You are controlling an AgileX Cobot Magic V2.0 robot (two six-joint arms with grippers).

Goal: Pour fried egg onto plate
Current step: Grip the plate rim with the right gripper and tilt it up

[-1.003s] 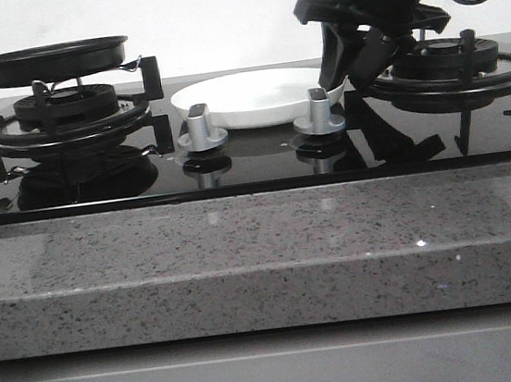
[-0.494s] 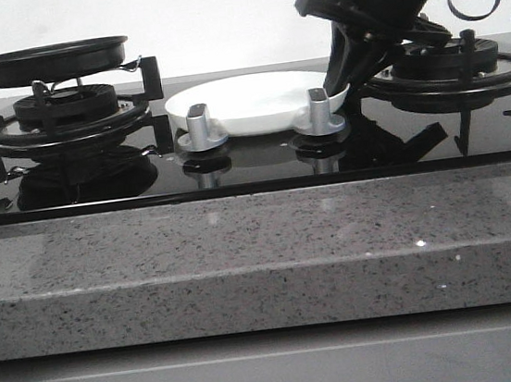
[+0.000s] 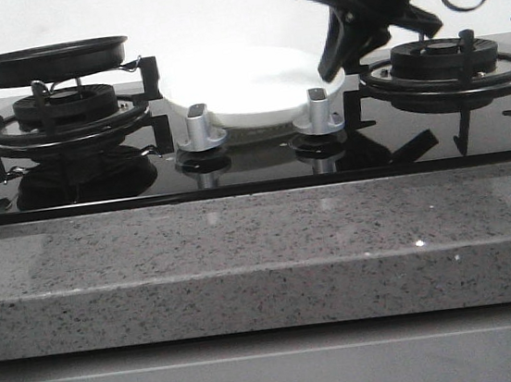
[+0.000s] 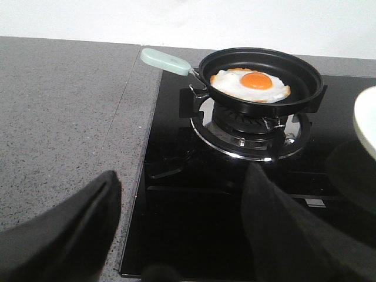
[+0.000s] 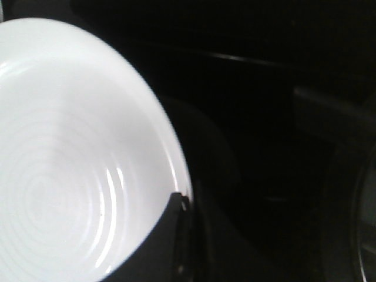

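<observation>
The robot's left gripper will close on the pale green handle (image 4: 166, 61) of the small black frying pan, because the fried egg needs to be poured.
The fried egg (image 4: 249, 85) lies in the small black frying pan (image 4: 305, 88), which rests on the left burner; the pan also shows in the front view (image 3: 48, 60). The white plate (image 3: 252, 89) is held off the hob between the two burners, tilted. My right gripper (image 3: 332, 68) is shut on the plate's right rim; in the right wrist view one finger (image 5: 170, 235) lies over the rim of the plate (image 5: 70, 164). My left gripper (image 4: 183, 176) is open and empty, low over the hob's left edge, well short of the pan. The plate's edge shows in the left wrist view (image 4: 367, 120).
The pan has a pale green handle (image 4: 167, 60) pointing toward the stone counter (image 4: 59, 117). Two silver knobs (image 3: 199, 128) (image 3: 319, 113) stand in front of the plate. The right burner grate (image 3: 445, 61) is bare. A thick stone counter edge (image 3: 263, 255) runs along the front.
My right gripper has risen with the plate in it. The plate has come up off the hob and now tilts. The pan has not moved.
</observation>
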